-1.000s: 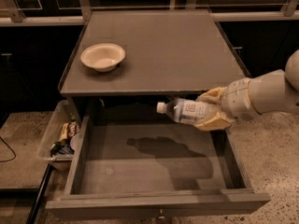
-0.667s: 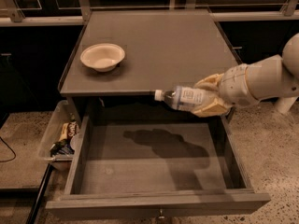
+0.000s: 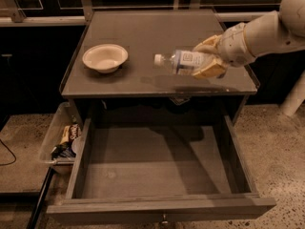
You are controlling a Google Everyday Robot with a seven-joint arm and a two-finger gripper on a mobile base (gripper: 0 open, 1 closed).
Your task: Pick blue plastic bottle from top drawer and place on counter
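Observation:
My gripper is going to set the plastic bottle down on the grey counter, a short way from the white bowl [image 3: 184,57].
My gripper [image 3: 206,57] is shut on the clear plastic bottle [image 3: 180,62], which lies sideways with its white cap pointing left. It hangs above the right front part of the grey counter [image 3: 143,32], and its shadow falls on the counter below it. The top drawer [image 3: 157,173] is pulled wide open under the counter and a small pale object shows at its back, under the counter's edge. My white arm comes in from the upper right.
A white bowl [image 3: 105,57] stands on the left side of the counter. A clear plastic bin [image 3: 62,137] of snack packets sits on the floor left of the drawer. A white post [image 3: 295,97] stands at the far right.
My gripper has lifted the bottle from just above the drawer, at the counter's front edge, up and back to above the counter top.

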